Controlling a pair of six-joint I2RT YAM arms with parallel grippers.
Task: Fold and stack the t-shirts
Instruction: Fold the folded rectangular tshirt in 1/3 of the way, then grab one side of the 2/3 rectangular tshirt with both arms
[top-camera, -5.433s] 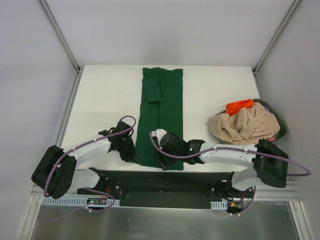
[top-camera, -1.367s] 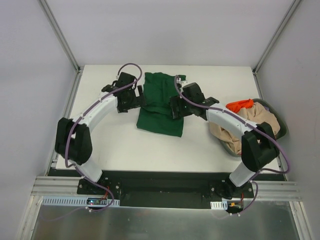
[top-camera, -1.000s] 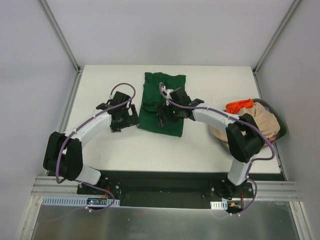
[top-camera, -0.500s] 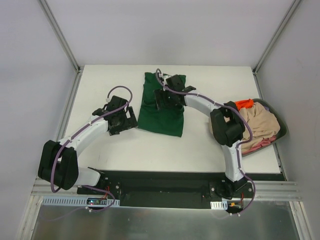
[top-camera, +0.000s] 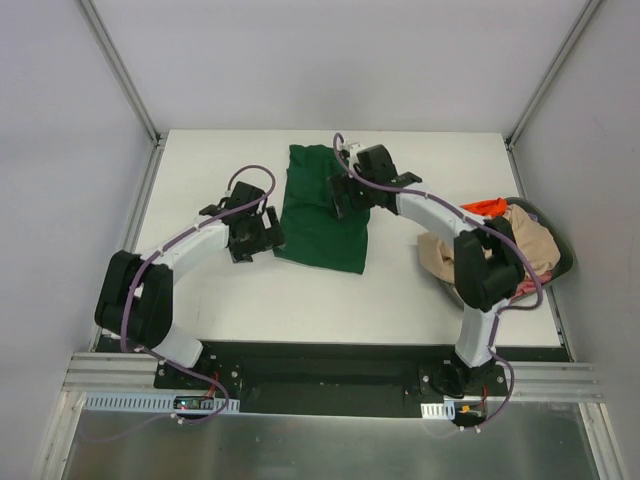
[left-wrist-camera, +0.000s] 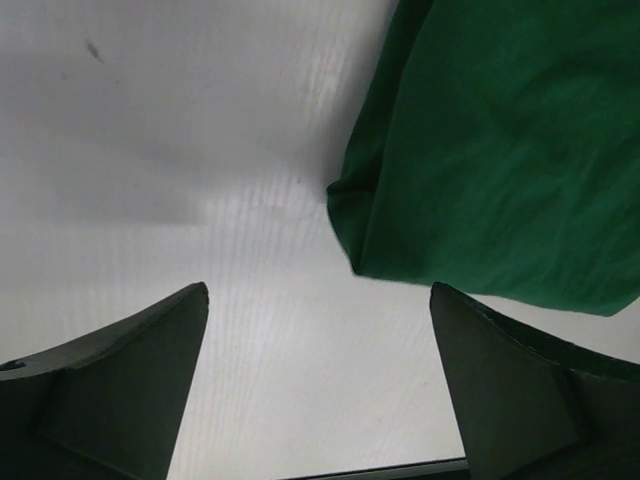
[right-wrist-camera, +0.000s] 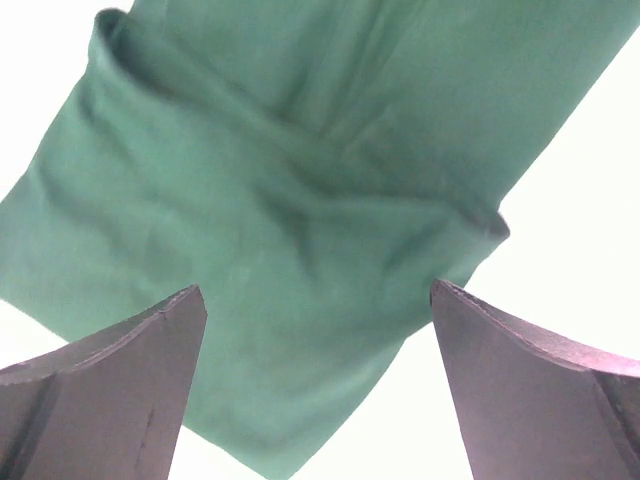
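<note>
The green t-shirt's far end lies near the table's far edge, so my left gripper and right gripper should pull the t-shirt closer by its near corners (top-camera: 281, 256) first.
The dark green t-shirt (top-camera: 320, 212) lies folded in half at the middle of the white table (top-camera: 200, 170). My left gripper (top-camera: 264, 238) stands open just left of its near left corner, over bare table. In the left wrist view the green t-shirt's corner (left-wrist-camera: 500, 150) is ahead and to the right of the open left gripper (left-wrist-camera: 318, 400). My right gripper (top-camera: 343, 196) hovers open above the shirt's far right part. In the right wrist view the green t-shirt (right-wrist-camera: 290, 220) fills the space past the open right gripper (right-wrist-camera: 315, 400), which holds nothing.
At the right edge a dark round basket (top-camera: 566, 252) holds a beige t-shirt (top-camera: 525, 238) with an orange t-shirt (top-camera: 483, 206) on top. The right arm's elbow (top-camera: 485, 265) stands in front of the basket. Metal frame posts rise at the table's far corners.
The long green t-shirt is now folded in half. In the last second the right gripper swung over the shirt's far part, and the left gripper moved right to the shirt's near left corner.
</note>
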